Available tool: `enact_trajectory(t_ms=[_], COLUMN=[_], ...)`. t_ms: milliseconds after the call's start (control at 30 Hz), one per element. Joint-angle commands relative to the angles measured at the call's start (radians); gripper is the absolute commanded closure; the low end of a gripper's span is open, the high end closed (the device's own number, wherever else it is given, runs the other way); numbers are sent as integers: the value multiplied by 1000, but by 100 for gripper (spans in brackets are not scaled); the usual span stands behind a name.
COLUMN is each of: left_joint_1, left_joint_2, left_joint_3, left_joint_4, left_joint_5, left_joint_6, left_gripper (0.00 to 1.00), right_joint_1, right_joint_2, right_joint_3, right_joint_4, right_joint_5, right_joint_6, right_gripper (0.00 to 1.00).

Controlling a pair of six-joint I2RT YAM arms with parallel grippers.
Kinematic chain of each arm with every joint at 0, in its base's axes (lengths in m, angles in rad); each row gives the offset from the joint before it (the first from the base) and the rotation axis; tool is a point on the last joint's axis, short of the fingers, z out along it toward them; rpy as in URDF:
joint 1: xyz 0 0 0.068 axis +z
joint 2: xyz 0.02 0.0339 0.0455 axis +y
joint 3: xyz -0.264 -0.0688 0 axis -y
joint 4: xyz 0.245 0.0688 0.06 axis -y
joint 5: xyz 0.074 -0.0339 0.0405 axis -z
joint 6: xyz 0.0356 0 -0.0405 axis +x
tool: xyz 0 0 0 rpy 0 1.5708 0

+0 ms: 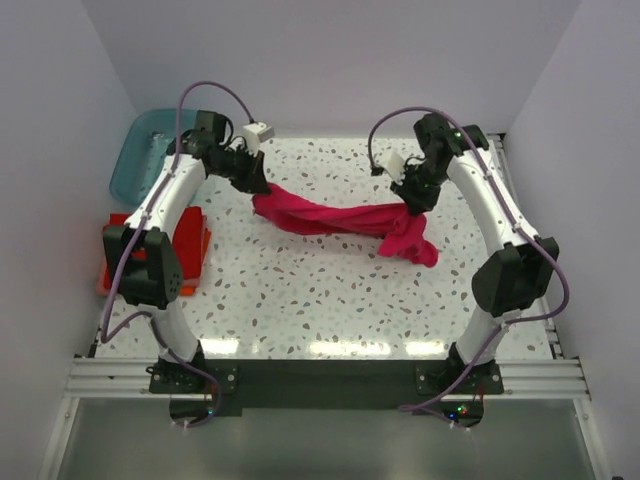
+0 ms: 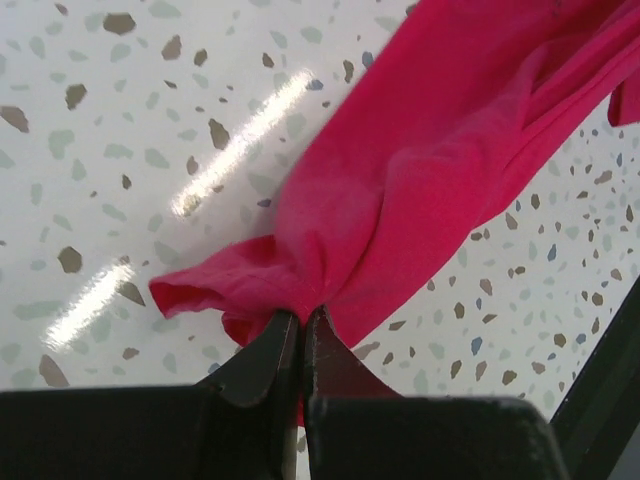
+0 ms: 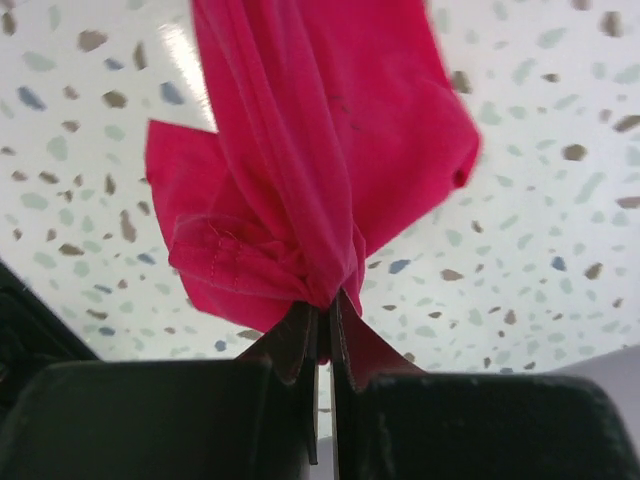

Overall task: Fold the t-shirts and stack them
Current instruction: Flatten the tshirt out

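Note:
The magenta-pink t-shirt is hanging in a twisted piece, so I should put it down, and my right gripper should open and grab the t-shirt's drooping end (image 1: 407, 242) to spread it out.
The magenta-pink t-shirt (image 1: 335, 217) hangs bunched and twisted between my two grippers above the speckled table. My left gripper (image 1: 256, 186) is shut on its left end; in the left wrist view the cloth (image 2: 420, 170) is pinched between the closed gripper (image 2: 301, 316). My right gripper (image 1: 412, 204) is shut on its right end, where a loose part droops down; in the right wrist view the cloth (image 3: 300, 170) bunches at the gripper (image 3: 325, 305). Red and orange folded shirts (image 1: 190, 243) lie stacked at the table's left edge, partly hidden by the left arm.
A translucent teal plastic tub (image 1: 140, 152) stands at the back left, beyond the folded stack. White walls close in the table at the back and both sides. The speckled table (image 1: 330, 300) spreads in front of the hanging shirt.

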Motion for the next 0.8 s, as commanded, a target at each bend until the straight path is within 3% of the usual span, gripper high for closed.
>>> enact_trajectory(t_ms=[0, 167, 267, 400, 533, 633, 767], left_joint_1=[-1, 0, 3, 22, 37, 42, 43], left_joint_2=[15, 135, 163, 77, -32, -79, -104], left_joint_3=[141, 391, 517, 461, 302, 248, 224], left_joint_4=[90, 184, 261, 539, 712, 714, 555], left_joint_5=[-16, -69, -82, -95, -163, -154, -122], left_joint_6=[-47, -165, -222, -304, -305, -245, -132], left_gripper=[100, 100, 100, 100, 100, 100, 100], right_joint_1=[-91, -144, -148, -148, -149, -149, -148], right_joint_2=[34, 167, 176, 45, -72, -113, -144], right_joint_3=[182, 524, 626, 545, 413, 399, 356], right_joint_4=[-99, 60, 190, 487, 783, 812, 581], right_joint_5=[28, 153, 239, 360, 414, 373, 230], right_joint_6=[29, 118, 133, 135, 56, 19, -98], right_gripper=[100, 100, 100, 100, 100, 100, 100])
